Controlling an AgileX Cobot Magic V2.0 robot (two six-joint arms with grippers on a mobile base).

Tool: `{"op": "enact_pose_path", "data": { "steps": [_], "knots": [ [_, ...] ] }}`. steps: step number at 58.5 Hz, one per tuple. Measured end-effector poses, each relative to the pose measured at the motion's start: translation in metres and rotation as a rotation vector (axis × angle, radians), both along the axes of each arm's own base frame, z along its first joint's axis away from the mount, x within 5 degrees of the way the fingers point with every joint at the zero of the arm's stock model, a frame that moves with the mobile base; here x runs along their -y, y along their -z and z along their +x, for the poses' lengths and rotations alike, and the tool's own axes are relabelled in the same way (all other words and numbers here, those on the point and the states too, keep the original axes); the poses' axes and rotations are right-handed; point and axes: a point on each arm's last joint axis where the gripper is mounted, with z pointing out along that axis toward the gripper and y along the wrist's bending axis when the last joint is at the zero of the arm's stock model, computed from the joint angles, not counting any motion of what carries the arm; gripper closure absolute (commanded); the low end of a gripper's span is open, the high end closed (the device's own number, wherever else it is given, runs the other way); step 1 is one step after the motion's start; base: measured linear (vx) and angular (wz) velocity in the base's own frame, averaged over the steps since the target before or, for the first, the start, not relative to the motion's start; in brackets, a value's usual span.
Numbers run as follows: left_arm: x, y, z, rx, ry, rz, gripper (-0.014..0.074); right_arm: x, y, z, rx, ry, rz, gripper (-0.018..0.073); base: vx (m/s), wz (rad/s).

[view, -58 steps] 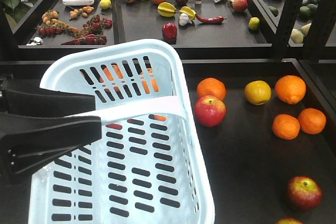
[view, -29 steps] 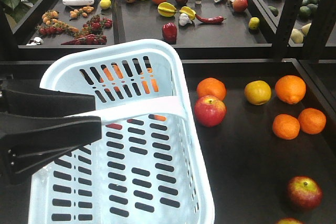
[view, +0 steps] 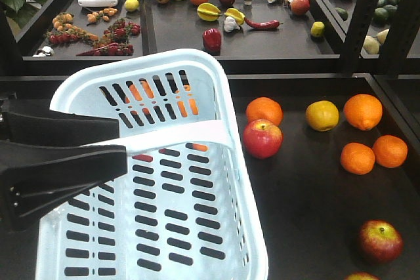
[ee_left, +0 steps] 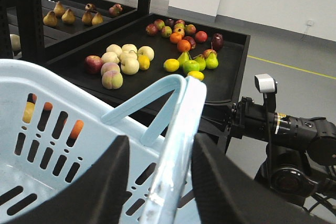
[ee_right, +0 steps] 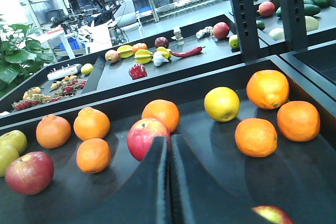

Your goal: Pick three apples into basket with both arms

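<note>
Next, the left gripper releases the pale blue basket, which hangs above the table now, on the black table [view: 184, 220], just in front of the oranges and red apples.
The pale blue basket [view: 197, 227] fills the lower left of the front view. It hangs above the black table, with fruit showing through its slots. My left gripper [view: 123, 143] reaches in from the left. In the left wrist view its fingers [ee_left: 220, 182] straddle the basket rim [ee_left: 178, 124], holding it. A red apple [view: 262, 138] lies just right of the basket, a darker one [view: 379, 240] sits at the lower right, and a third [view: 361, 276] peeks in at the bottom edge. My right gripper [ee_right: 169, 140] is shut and empty, its tips well short of a red apple [ee_right: 144, 135].
Oranges [view: 362, 111] and a yellow citrus [view: 322, 115] lie among the apples on the black table [view: 308, 188]. More oranges [ee_right: 92, 123] and another red apple [ee_right: 29, 171] lie to the left. A back tray [view: 184, 37] holds mixed produce. Black posts [view: 357, 18] stand at the right.
</note>
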Motion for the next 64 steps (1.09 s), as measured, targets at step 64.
{"op": "enact_pose_path", "data": {
  "steps": [64],
  "knots": [
    [0.01, 0.034, 0.06, -0.181, -0.086, 0.007, 0.0602, -0.003, -0.004, 0.0, 0.023, -0.012, 0.353, 0.0564, 0.0, 0.0]
  ]
}}
